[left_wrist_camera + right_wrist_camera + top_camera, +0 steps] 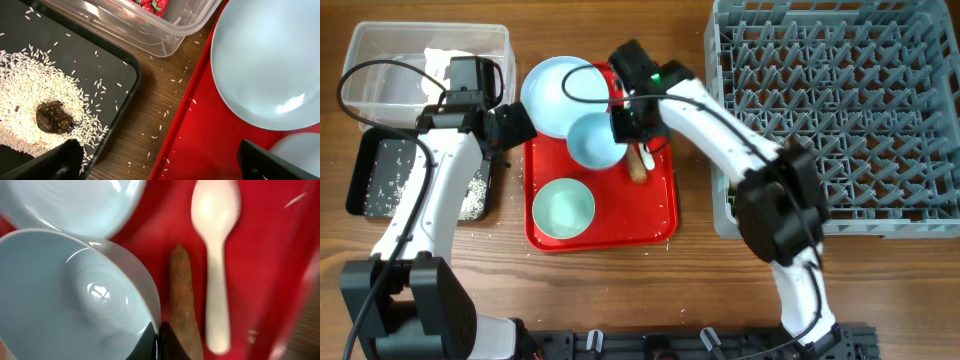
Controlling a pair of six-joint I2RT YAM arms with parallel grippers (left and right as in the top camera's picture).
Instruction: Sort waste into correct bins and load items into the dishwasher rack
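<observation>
Next, my right gripper sets the light blue bowl down and lets it go in the grey dishwasher rack's back corner (745,60) nearest the red serving tray.
My right gripper (625,120) (159,341) is shut on the rim of the light blue bowl (592,140) (65,295), which overlaps the edge of the large pale plate (555,92) (75,200) on the red serving tray (655,215). The orange-brown stick (182,295) and the white spoon (217,255) lie just right of the bowl. My left gripper (515,125) (160,160) is open and empty over the gap between the black tray (380,165) (100,60) and the red tray. The black tray holds rice (45,85) and a brown lump (52,117).
The clear tub (370,60) at the back left holds white tissue (445,65) and a red wrapper (150,5). A pale teal bowl (563,208) sits at the front of the red tray. The grey dishwasher rack (840,110) fills the right side. Loose rice grains (165,112) lie on the wood.
</observation>
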